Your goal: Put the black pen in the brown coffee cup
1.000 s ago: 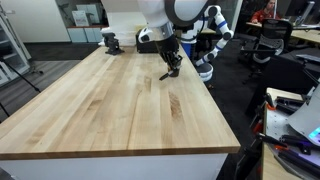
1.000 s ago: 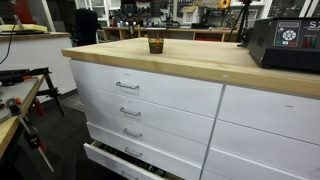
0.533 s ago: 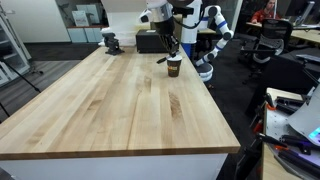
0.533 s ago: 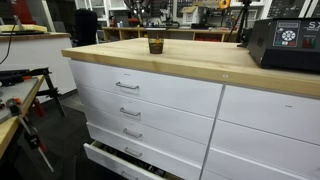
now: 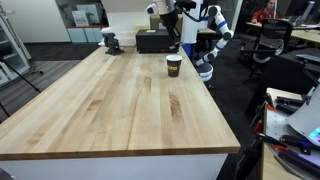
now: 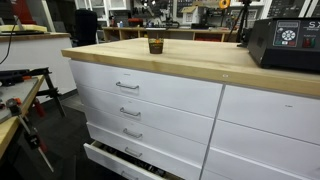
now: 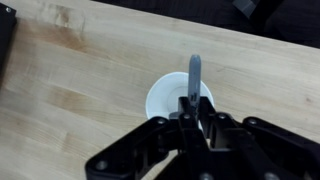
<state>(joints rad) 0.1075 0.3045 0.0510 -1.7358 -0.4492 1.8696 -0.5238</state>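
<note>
The robot's gripper should release the grey pen inside the white opening of the brown coffee cup [image 5: 174, 58] [image 7: 177, 97], so that it leans against the cup's rim.
The brown coffee cup [image 5: 173, 65] stands upright near the far right edge of the wooden table [image 5: 110, 110]; it also shows in an exterior view [image 6: 155, 44]. In the wrist view I look straight down into its white inside [image 7: 165, 98]. My gripper [image 7: 193, 104] is shut on the grey pen [image 7: 194, 72], which sticks out past the fingertips over the cup's opening. In an exterior view the gripper [image 5: 173, 38] hangs above the cup, clear of its rim. The pen shows small at the fingertips in one exterior view and does not show in the other.
A large black box [image 5: 152, 40] sits at the table's far end behind the cup and shows at the right in an exterior view [image 6: 285, 44]. A small dark device [image 5: 110, 42] stands at the far left corner. The table's right edge runs close to the cup.
My gripper has risen and moved toward the far end, from in front of the cup to above it, holding the pen. The cup, hidden behind the gripper before, now shows fully and has not moved.
</note>
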